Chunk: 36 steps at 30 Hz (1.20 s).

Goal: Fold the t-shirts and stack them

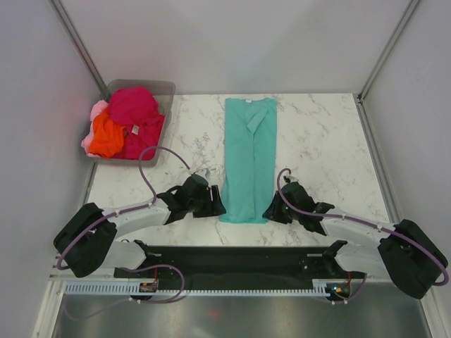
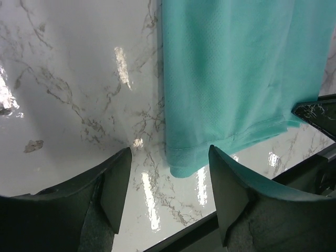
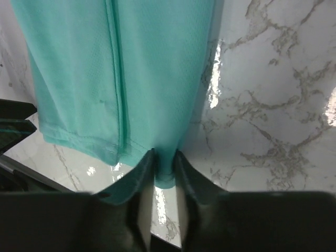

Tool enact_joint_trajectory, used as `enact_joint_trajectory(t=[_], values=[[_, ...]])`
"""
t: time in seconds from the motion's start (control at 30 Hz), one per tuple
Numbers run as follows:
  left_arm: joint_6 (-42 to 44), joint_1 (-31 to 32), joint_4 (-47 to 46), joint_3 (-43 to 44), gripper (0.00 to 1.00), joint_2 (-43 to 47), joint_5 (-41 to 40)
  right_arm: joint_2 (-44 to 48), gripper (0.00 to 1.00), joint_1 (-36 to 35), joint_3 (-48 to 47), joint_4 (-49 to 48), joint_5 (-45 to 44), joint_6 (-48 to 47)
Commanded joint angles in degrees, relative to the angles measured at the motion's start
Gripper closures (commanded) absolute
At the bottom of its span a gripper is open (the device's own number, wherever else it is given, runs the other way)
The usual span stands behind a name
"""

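Only my right gripper holds the t-shirt's hem, and the t-shirt's corner at my left gripper lies loose. My left gripper should grab that corner [image 2: 185, 160] before the fold.
A teal t-shirt [image 1: 249, 158] lies on the marble table, folded into a long narrow strip running away from me. My right gripper [image 3: 165, 170] is shut on the near right corner of the teal t-shirt [image 3: 131, 68], at its hem. My left gripper [image 2: 169, 178] is open, with the shirt's near left corner [image 2: 184, 165] lying between its fingers, untouched. In the top view the left gripper [image 1: 215, 204] and right gripper [image 1: 271, 209] sit at either side of the hem. The orange [image 1: 107, 136], magenta-red [image 1: 134, 107] and light pink [image 1: 97, 110] t-shirts lie crumpled in the bin.
A grey plastic bin [image 1: 165, 89] stands at the back left corner of the table. Grey walls close in the left, right and back. The table's near edge [image 2: 173, 239] lies just below both grippers.
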<state>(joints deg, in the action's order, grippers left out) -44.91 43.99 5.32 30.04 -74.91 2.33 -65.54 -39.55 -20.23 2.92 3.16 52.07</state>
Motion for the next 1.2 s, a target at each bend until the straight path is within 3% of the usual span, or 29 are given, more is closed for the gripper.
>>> enact_joint_trajectory(t=[0.0,0.1,0.17,0.47,0.5,0.63,0.73,0.8,0.9,0.97,1.03,1.17], values=[[-0.45,-0.04,-2.07,-1.92,0.32,-1.29,0.92,-1.00,0.76,-0.44,2.03,1.74,-2.37,0.13],[-0.45,0.22,-2.42,-1.92,0.32,-0.67,1.45,-0.64,0.94,-0.44,2.12,2.44,-2.81,-0.13],[-0.62,0.83,-2.33,-1.83,0.35,-0.50,1.63,-0.56,1.00,-0.44,1.95,3.49,-2.81,-0.22],[-3.69,2.94,-8.30,-4.46,0.55,-3.57,3.38,5.77,1.00,-0.44,4.58,6.40,-4.74,0.84],[-3.96,3.29,-8.75,-4.38,0.55,-3.92,3.47,6.29,1.00,-0.44,4.76,6.49,-4.74,0.84],[-4.93,5.75,-8.93,-2.71,0.33,-4.63,3.04,7.18,1.00,-0.44,5.20,6.75,-4.48,0.84],[-5.54,7.16,-7.44,-1.14,0.33,-5.50,1.55,7.70,1.00,-0.44,5.46,6.75,-4.65,0.84],[-5.81,7.52,-5.68,-0.34,0.37,-7.70,0.66,8.05,1.00,-0.44,5.64,6.75,-4.65,0.92],[-7.21,8.13,-4.01,-0.25,0.56,-9.72,-0.30,8.58,1.00,-0.44,5.64,7.10,-4.83,0.84],[-7.74,8.13,-2.00,-0.51,0.78,-9.12,-1.09,9.54,1.00,-0.44,5.64,8.50,-5.70,0.84],[-7.83,8.13,-0.14,-1.12,0.89,-6.92,-1.80,10.69,1.00,-0.44,5.46,10.69,-6.32,1.01],[-8.88,8.22,3.64,-2.53,0.89,0.45,-1.72,14.81,1.00,-0.44,4.41,15.70,-5.71,1.36]])
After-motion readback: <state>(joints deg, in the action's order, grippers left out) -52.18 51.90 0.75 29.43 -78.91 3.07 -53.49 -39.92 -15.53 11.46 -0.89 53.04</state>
